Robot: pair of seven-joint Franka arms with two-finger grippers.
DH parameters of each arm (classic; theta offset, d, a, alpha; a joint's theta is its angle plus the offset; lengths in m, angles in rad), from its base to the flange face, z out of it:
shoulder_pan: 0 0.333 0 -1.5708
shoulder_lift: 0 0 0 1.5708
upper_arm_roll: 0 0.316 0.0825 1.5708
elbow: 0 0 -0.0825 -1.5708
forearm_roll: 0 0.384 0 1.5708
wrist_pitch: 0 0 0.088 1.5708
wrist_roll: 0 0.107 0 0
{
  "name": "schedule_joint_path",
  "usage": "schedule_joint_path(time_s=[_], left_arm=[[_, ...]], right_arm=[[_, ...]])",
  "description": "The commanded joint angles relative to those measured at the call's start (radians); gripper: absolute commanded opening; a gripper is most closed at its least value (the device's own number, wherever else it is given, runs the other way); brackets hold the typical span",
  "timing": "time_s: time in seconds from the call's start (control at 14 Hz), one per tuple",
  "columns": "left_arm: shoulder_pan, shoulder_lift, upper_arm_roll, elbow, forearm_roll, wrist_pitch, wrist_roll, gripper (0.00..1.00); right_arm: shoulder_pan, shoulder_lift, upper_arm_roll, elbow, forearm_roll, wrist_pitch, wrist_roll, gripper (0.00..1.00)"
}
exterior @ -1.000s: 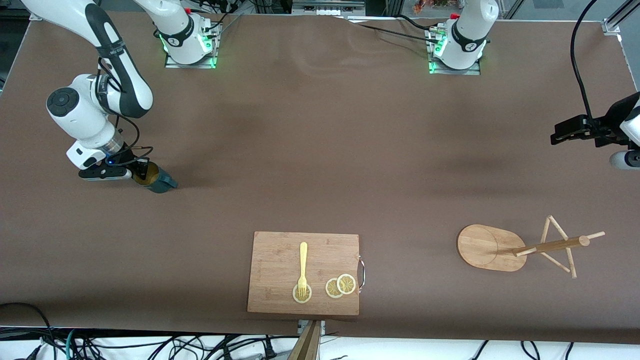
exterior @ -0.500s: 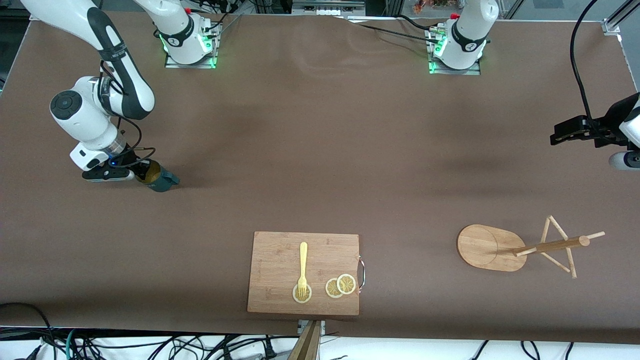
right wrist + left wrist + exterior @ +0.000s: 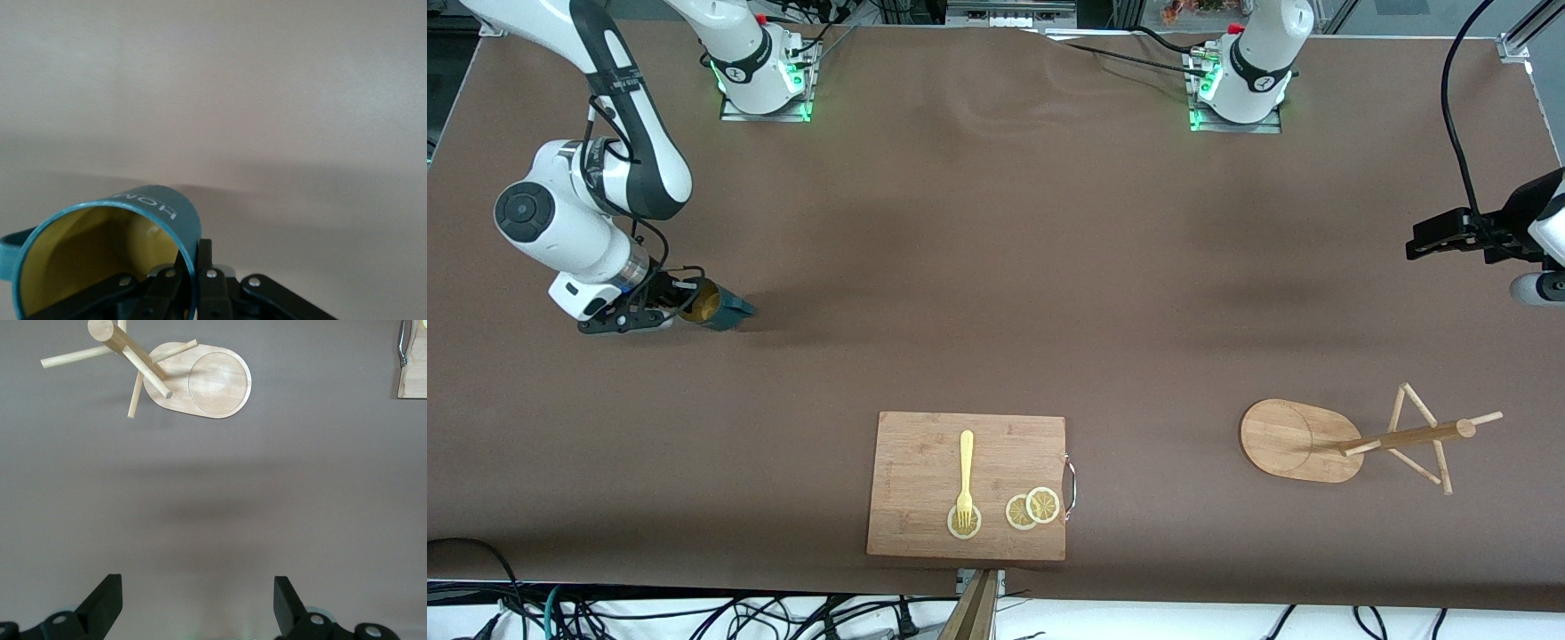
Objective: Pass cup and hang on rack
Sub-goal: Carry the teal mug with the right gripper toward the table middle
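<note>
My right gripper has a spot to reach on the bare table straight back from the cutting board's metal handle [image 3: 1072, 321]. It will let go of the cup, now held tilted just above the table, there.
My right gripper [image 3: 679, 302] is shut on the rim of the cup [image 3: 718, 307], a dark teal mug with a mustard-yellow inside, and holds it tilted just above the table at the right arm's end. In the right wrist view the cup [image 3: 107, 257] is pinched by its wall, one finger inside and one outside. The rack [image 3: 1369, 437], a light wooden mug tree with an oval base, stands toward the left arm's end; it also shows in the left wrist view [image 3: 167, 370]. My left gripper [image 3: 1436, 236] is open and empty, held in the air at the table's edge.
A bamboo cutting board [image 3: 925, 462] with a metal handle lies near the table's front edge, bearing a yellow fork [image 3: 965, 476] and lemon slices [image 3: 1032, 508]. Its corner shows in the left wrist view [image 3: 412, 360].
My right arm has turned its wrist and tilted the cup, shifting it slightly toward the middle of the table and up. The left arm has not moved.
</note>
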Motion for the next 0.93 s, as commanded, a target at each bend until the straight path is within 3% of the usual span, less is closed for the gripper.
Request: schedule_joint_path(time_s=[0.0, 0.43, 0.71, 0.86], left_arm=[[-0.005, 0.013, 0.003, 0.032, -0.016, -0.015, -0.002, 1.00], [-0.007, 0.013, 0.005, 0.023, -0.019, -0.010, 0.003, 1.00], [0.001, 0.007, 0.005, 0.013, -0.062, -0.012, 0.006, 1.00], [-0.002, 0.005, 0.005, 0.008, -0.060, -0.012, 0.068, 1.00]], right_arm=[[0.005, 0.004, 0.074, 0.194, 0.051, -0.246, 0.117, 0.00], [0.234, 0.067, 0.088, 0.348, 0.091, -0.275, 0.556, 0.00], [0.446, 0.254, 0.087, 0.570, 0.077, -0.272, 0.917, 0.00], [0.538, 0.390, 0.087, 0.738, 0.077, -0.249, 1.022, 0.00]])
